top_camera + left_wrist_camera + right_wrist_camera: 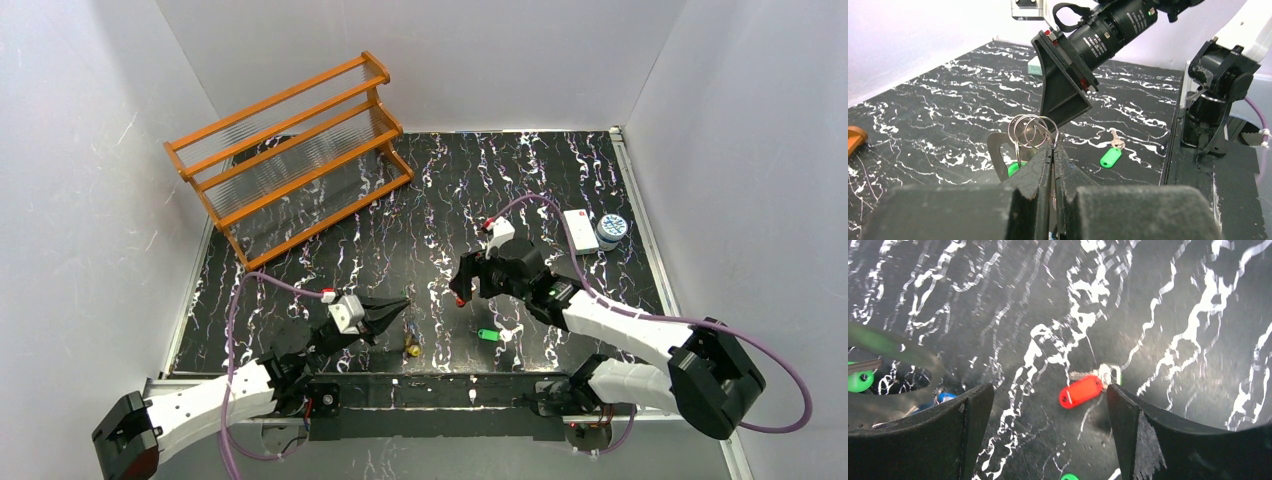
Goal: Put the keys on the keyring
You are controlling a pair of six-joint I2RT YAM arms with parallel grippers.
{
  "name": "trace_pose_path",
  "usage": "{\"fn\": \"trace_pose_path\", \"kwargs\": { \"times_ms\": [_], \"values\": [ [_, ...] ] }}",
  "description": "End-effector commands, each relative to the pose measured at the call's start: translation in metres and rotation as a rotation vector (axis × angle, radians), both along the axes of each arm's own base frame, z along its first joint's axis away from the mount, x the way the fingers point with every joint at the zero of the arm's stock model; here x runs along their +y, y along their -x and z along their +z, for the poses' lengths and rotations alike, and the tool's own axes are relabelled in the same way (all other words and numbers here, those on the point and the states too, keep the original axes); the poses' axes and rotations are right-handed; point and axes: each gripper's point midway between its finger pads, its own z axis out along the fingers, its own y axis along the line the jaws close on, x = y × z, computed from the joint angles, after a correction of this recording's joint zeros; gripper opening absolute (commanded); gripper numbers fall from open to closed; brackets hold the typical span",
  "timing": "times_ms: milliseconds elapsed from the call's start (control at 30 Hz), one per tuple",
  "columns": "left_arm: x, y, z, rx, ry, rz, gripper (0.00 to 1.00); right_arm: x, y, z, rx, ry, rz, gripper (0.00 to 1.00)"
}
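Note:
My right gripper is to go down to the red-tagged key next and close on the key's silver head (467, 294) (1109, 374), at the end of its red tag.
My left gripper (401, 305) (1053, 148) is shut on the keyring (1031, 131), a bunch of thin wire loops with a grey metal oval (996, 150), held above the table. A green-tagged key (1016, 168) hangs from it. My right gripper (462, 288) (1048, 392) is open and hovers over a red-tagged key (1080, 391) (459, 300) lying on the table between its fingers, nearer the right finger. A second green-tagged key (487, 335) (1110, 157) lies loose near the front edge. A blue tag (945, 397) shows beside the left finger.
An orange wooden rack (290, 150) stands at the back left. A white box (580, 228) and a small blue-and-white jar (611, 230) sit at the right rear. White walls enclose the black marbled table (420, 200). The two grippers are close together.

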Motion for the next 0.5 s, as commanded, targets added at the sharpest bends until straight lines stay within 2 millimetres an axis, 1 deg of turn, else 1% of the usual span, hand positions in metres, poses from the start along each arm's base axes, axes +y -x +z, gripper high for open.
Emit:
{"fn": "trace_pose_path", "kwargs": {
  "times_ms": [0,100,167,267,400,467],
  "values": [
    [0.001,-0.004,-0.013,0.026,-0.03,0.023,0.0,-0.013,-0.001,-0.013,0.186,-0.031,-0.108,0.88],
    [0.0,-0.003,-0.02,0.038,-0.055,0.019,0.0,-0.021,0.0,-0.025,0.26,-0.032,-0.135,0.84],
    [0.0,-0.003,-0.022,0.041,-0.064,0.019,0.0,-0.029,0.002,-0.033,0.299,0.0,-0.167,0.81],
    [0.001,-0.004,-0.023,0.044,-0.066,0.021,0.0,-0.035,0.001,-0.039,0.347,0.039,-0.205,0.77],
    [0.002,-0.004,-0.023,0.043,-0.065,0.026,0.0,-0.034,0.001,-0.042,0.381,0.055,-0.212,0.74],
    [0.002,-0.004,-0.024,0.047,-0.069,0.026,0.0,-0.033,-0.004,-0.041,0.374,0.054,-0.219,0.67]
  ]
}}
